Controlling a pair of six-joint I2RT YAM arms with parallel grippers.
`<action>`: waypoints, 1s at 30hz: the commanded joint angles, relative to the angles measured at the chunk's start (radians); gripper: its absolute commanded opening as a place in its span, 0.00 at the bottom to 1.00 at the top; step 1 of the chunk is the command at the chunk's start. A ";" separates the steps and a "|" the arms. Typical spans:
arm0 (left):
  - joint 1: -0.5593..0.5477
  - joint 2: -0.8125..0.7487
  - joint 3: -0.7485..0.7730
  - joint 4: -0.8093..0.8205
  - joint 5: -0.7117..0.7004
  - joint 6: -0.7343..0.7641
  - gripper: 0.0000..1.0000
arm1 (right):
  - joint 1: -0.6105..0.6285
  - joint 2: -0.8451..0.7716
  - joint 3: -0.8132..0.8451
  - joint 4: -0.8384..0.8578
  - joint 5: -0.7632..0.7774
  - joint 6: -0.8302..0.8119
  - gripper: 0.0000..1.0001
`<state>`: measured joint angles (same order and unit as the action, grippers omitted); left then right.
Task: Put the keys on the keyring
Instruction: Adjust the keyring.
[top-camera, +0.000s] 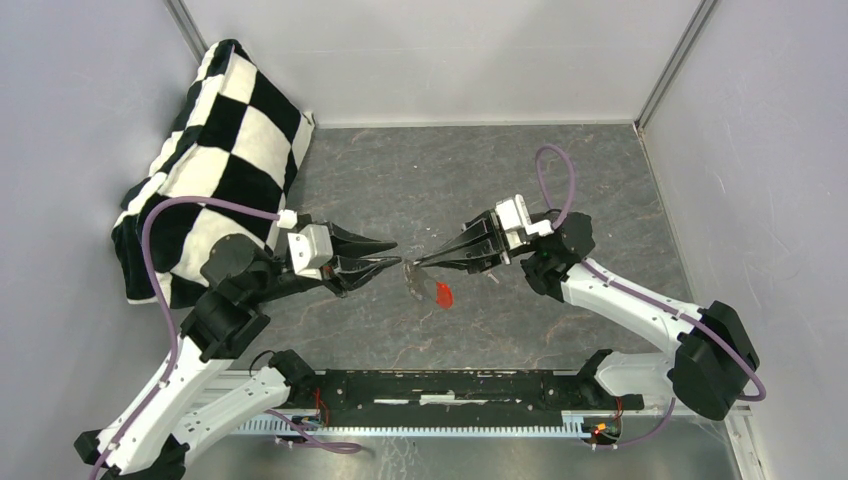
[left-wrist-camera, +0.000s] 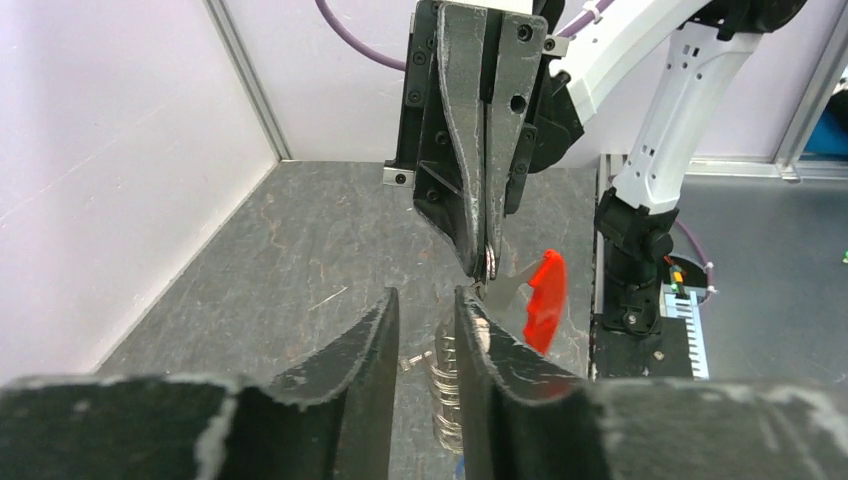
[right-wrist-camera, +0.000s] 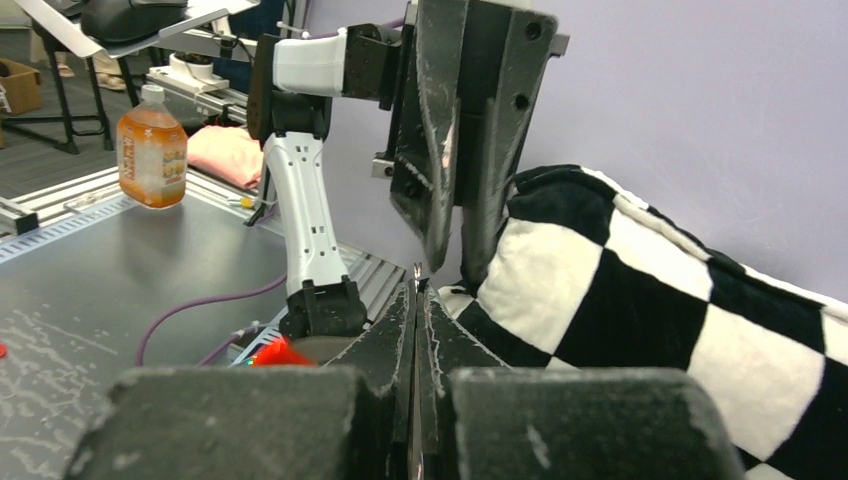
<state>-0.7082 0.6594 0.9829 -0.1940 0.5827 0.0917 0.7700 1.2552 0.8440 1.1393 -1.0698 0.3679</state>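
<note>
The left gripper's open fingers reach only the silver wire coils by the grey key's edge, so it should move in and pinch the metal (top-camera: 419, 275) beneath the right gripper's fingers.
My right gripper (top-camera: 420, 264) is shut on the edge of a thin grey metal plate (left-wrist-camera: 505, 288), held above the table. In the right wrist view only a metal sliver shows between the pads (right-wrist-camera: 416, 285). The red plastic grip of the grey metal plate hangs just beyond that metal, to the right in the left wrist view (left-wrist-camera: 545, 298) and low left in the right wrist view (right-wrist-camera: 280, 352). My left gripper (top-camera: 397, 253) is open and faces the right one tip to tip. Silver wire coils (left-wrist-camera: 447, 385) show between its fingers (left-wrist-camera: 427, 295), against the right finger. A blue bit (left-wrist-camera: 458, 468) peeks below them. No yellow cap shows.
A black-and-white checked cushion (top-camera: 225, 150) leans in the far left corner, close behind the left arm. Grey walls enclose the dark slate table (top-camera: 560, 190) on three sides. The black base rail (top-camera: 450, 390) runs along the near edge.
</note>
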 joint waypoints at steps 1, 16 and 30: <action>0.004 -0.015 0.029 -0.011 -0.044 0.045 0.37 | 0.000 -0.011 0.012 0.066 -0.012 0.041 0.01; 0.004 -0.015 -0.080 0.079 0.066 -0.081 0.55 | 0.002 0.007 -0.009 0.157 0.044 0.102 0.01; 0.004 0.019 -0.100 0.235 0.096 -0.149 0.47 | 0.003 0.023 -0.017 0.181 0.054 0.129 0.01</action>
<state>-0.7082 0.6876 0.8810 -0.0353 0.6392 -0.0010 0.7700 1.2785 0.8307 1.2690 -1.0428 0.4896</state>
